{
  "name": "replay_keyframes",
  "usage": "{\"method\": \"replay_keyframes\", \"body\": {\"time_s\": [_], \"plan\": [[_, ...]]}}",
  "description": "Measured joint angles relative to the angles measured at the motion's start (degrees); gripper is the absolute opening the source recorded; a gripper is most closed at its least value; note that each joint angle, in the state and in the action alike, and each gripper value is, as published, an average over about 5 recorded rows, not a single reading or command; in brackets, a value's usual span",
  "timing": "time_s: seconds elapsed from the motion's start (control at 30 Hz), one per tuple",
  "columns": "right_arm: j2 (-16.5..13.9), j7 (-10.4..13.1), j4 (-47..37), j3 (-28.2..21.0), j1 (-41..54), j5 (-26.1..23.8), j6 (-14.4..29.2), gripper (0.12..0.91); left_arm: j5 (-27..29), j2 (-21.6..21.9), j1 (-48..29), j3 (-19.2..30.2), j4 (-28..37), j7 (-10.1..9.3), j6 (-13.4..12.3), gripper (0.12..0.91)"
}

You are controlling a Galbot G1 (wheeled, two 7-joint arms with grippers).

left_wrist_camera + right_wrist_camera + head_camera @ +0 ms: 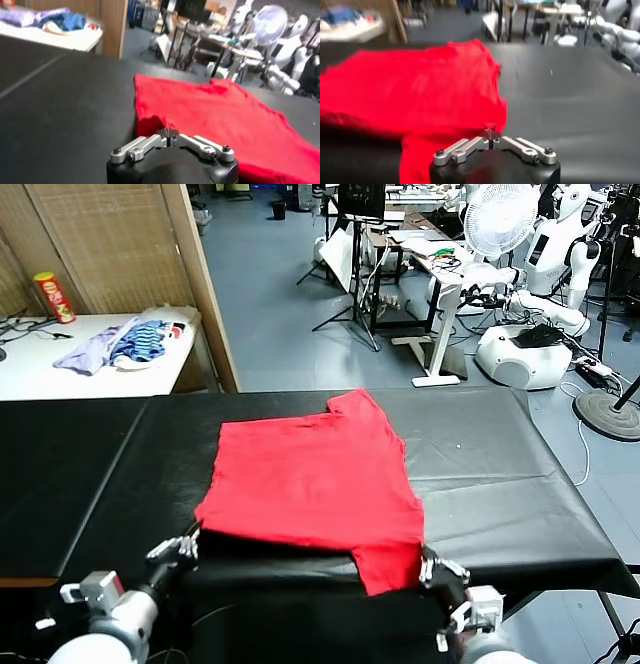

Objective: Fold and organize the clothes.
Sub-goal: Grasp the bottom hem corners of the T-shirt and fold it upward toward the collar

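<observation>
The shirt's near sleeve is hanging over the edge of the table. I need to tuck it under before my left gripper takes the shirt's near corner (205, 515) and pulls it straight.
The clothes, one bright red T-shirt (310, 474), are spread sideways over the black table (500, 474) with the near side held up, one sleeve pointing to the far side and the other hanging over the near edge. My left gripper (185, 546) is at the shirt's near left corner. In the left wrist view it (169, 134) is shut on a raised pinch of the red cloth (225, 115). My right gripper (432, 566) is beside the hanging sleeve at the near right. The right wrist view shows it (491, 134) shut on a small fold of the shirt's edge (415, 85).
A white side table (30, 369) at the back left holds lilac and blue-striped garments (120, 344) and a chips can (53, 296). A wooden screen (120, 244) stands behind it. Desks, a fan (500, 219) and white robots (550, 264) fill the back right.
</observation>
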Motion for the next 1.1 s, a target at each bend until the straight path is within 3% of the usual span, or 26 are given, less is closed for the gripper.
{"method": "replay_keyframes", "body": {"time_s": [0.2, 0.53, 0.63, 0.73, 0.8, 0.93, 1.0, 1.1], "plan": [[-0.5, -2.3, -8.3, -3.3, 8.8, -1.7, 2.3, 0.122, 4.0, 0.8, -3.9, 1.8, 4.3, 0.24, -0.1, 0.125], [1.2, -5.8, -20.5, -7.4, 18.1, -4.8, 7.0, 0.126, 9.0, 3.1, -10.0, 4.5, 12.6, 0.27, -0.4, 0.125], [1.1, -6.9, -21.6, -7.6, 18.8, -4.4, 7.9, 0.202, 9.3, 3.2, -11.6, 5.4, 14.7, 0.25, -0.3, 0.125], [0.4, -7.8, -20.9, -7.2, 18.2, -3.8, 7.8, 0.362, 9.3, 3.0, -12.5, 5.9, 15.5, 0.24, -0.2, 0.132], [-0.3, -8.0, -19.4, -6.7, 16.9, -3.6, 7.3, 0.479, 9.3, 2.8, -12.5, 6.0, 15.4, 0.27, -0.2, 0.185], [-1.8, -7.5, -15.2, -5.4, 12.9, -3.5, 6.4, 0.689, 9.4, 2.4, -11.4, 5.6, 14.0, 0.31, 0.0, 0.418], [-2.4, -7.2, -13.1, -4.6, 10.7, -3.5, 6.3, 0.759, 9.2, 2.3, -10.4, 5.2, 13.0, 0.33, 0.1, 0.519], [-2.7, -6.9, -10.9, -3.4, 7.6, -3.3, 6.4, 0.793, 8.3, 2.1, -8.8, 4.9, 11.4, 0.39, 0.5, 0.680]]}}
